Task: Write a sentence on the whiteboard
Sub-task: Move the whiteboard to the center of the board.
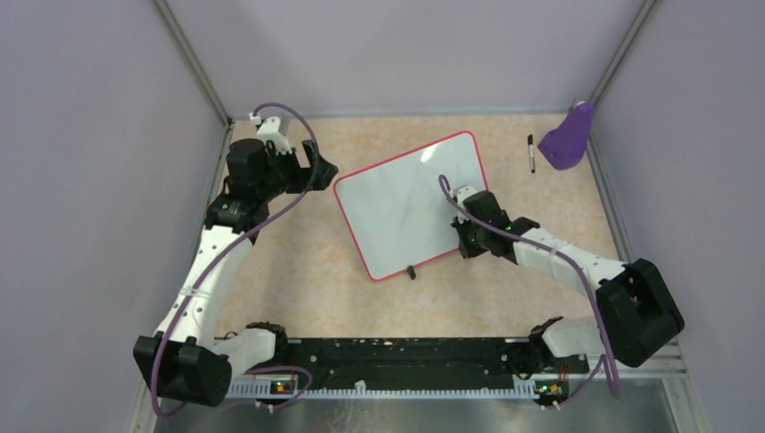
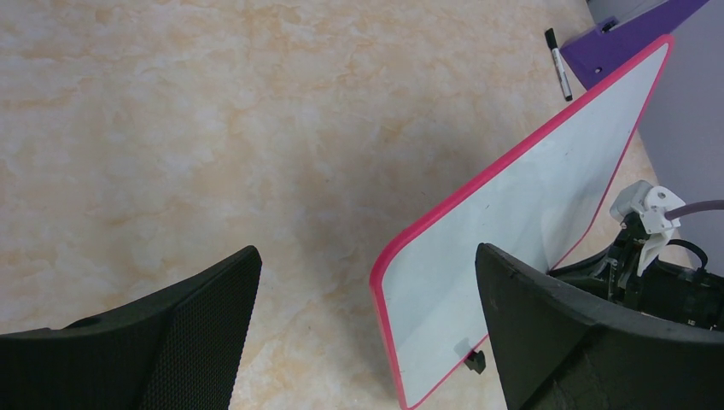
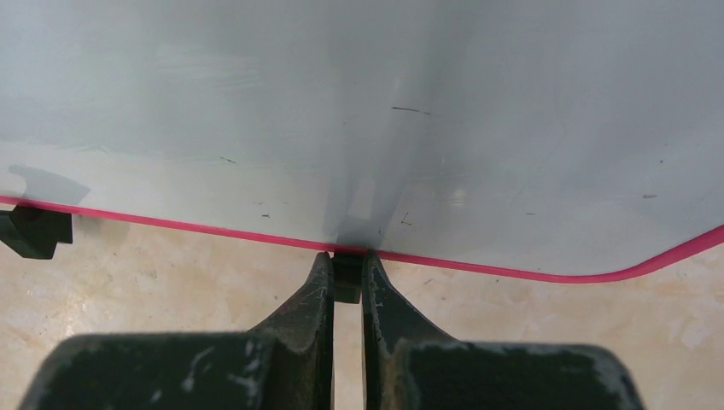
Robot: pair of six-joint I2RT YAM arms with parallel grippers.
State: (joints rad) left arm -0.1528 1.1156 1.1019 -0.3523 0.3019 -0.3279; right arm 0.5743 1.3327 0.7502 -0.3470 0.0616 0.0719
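The robot's right gripper should set the black clip foot down on the bare table just off the whiteboard's near edge (image 1: pixel 468 265) (image 3: pixel 347 345).
The whiteboard (image 1: pixel 406 203) lies turned at an angle in the middle of the table, white with a red-pink rim. Its face is blank, with only faint specks; no sentence shows on it. It also shows in the left wrist view (image 2: pixel 529 213) and the right wrist view (image 3: pixel 341 102). My right gripper (image 1: pixel 463 244) (image 3: pixel 347 272) is shut on a black clip foot (image 3: pixel 347 282) at the board's near right edge. The other clip foot (image 1: pixel 410 271) (image 3: pixel 34 232) is free. My left gripper (image 1: pixel 320 167) (image 2: pixel 367 252) is open and empty, just left of the board's far left corner.
A black marker (image 1: pixel 531 153) (image 2: pixel 559 64) lies at the far right of the table. A purple object (image 1: pixel 570 135) (image 2: pixel 632 34) sits beside it in the back right corner. Grey walls close in the table on three sides.
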